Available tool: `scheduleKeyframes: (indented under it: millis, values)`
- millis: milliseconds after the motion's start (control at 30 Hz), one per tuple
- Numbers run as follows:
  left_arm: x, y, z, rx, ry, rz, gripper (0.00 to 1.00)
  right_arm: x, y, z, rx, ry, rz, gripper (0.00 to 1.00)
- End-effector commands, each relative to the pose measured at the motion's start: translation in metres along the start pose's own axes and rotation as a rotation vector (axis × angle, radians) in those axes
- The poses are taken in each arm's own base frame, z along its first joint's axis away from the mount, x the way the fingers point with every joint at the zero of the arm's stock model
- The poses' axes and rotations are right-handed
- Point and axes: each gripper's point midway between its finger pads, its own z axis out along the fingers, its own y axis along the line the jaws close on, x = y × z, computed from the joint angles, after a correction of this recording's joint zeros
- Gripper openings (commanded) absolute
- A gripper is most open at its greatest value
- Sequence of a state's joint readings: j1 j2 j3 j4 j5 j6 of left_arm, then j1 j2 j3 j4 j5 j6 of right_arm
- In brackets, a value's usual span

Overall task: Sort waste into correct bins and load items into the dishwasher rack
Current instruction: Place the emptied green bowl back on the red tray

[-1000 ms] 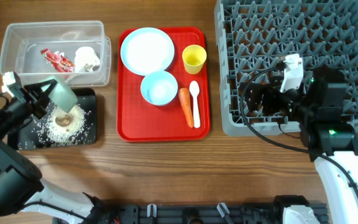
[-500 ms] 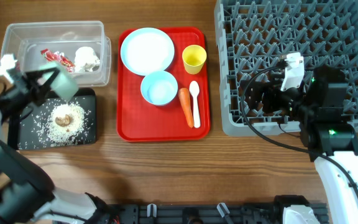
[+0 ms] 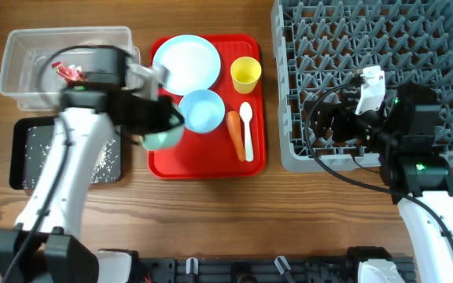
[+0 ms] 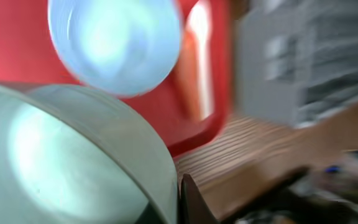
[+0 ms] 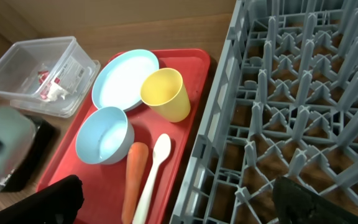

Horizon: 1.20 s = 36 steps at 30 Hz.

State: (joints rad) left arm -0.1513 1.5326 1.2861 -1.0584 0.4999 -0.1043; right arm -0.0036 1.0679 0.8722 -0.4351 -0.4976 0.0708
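Note:
Next, my left gripper lets go of the pale green bowl on the red tray (image 3: 182, 156) just in front of the blue bowl.
My left gripper (image 3: 170, 126) is shut on a pale green bowl (image 3: 162, 140) and holds it over the front left of the red tray (image 3: 203, 167). In the left wrist view the green bowl fills the lower left, with one finger (image 4: 190, 202) against its rim. On the tray lie a blue plate (image 3: 185, 63), a blue bowl (image 3: 203, 110), a yellow cup (image 3: 245, 75), a carrot (image 3: 235, 135) and a white spoon (image 3: 246, 130). My right gripper (image 3: 333, 130) is open and empty over the front left of the grey dishwasher rack (image 3: 384, 47).
A clear bin (image 3: 30, 47) with wrappers stands at the back left. A black tray (image 3: 28, 161) with rice lies in front of it, partly under my left arm. The right wrist view shows the tray items (image 5: 165, 93) and the rack (image 5: 303, 112).
My left arm has swung quickly right with the green bowl, from over the black tray to over the red tray. The right arm has not moved.

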Motion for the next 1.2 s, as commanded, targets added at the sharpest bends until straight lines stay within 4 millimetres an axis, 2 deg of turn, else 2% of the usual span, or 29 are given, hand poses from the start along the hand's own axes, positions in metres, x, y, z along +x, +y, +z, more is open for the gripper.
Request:
scheduleKeyframes:
  millis: [0,133,233,500,733,767,867,933,1167]
  values:
    - [0.01,0.026,0.015,-0.338,-0.001,-0.024,0.04,-0.007,0.004,-0.002,-0.018,-0.009,0.007,1.0]
    - [0.026,0.023,0.03,-0.425,0.019,0.013,0.04,-0.006,0.004,-0.002,-0.018,-0.003,0.009,1.0]
    - [0.036,0.027,0.041,-0.468,0.033,0.048,0.04,-0.005,0.004,-0.002,-0.017,-0.001,0.011,1.0]
    - [0.038,0.045,0.089,-0.46,-0.069,0.087,0.04,-0.003,0.004,-0.002,-0.017,0.006,0.015,1.0]
    - [0.043,0.051,0.097,-0.459,-0.071,0.088,0.04,-0.002,0.004,-0.002,-0.017,0.011,0.016,1.0]
    - [0.043,0.051,0.097,-0.459,-0.071,0.088,0.09,-0.003,0.004,-0.002,-0.017,0.01,0.015,1.0]
    - [0.04,0.05,0.097,-0.454,-0.082,0.09,0.34,-0.002,0.004,-0.002,-0.016,0.011,0.015,1.0]
    - [0.039,0.049,0.098,-0.45,-0.088,0.091,0.42,-0.002,0.004,-0.002,-0.017,0.011,0.015,1.0]
    - [0.032,0.042,0.098,-0.417,-0.114,0.095,0.45,-0.002,0.004,-0.002,-0.017,0.01,0.014,1.0]
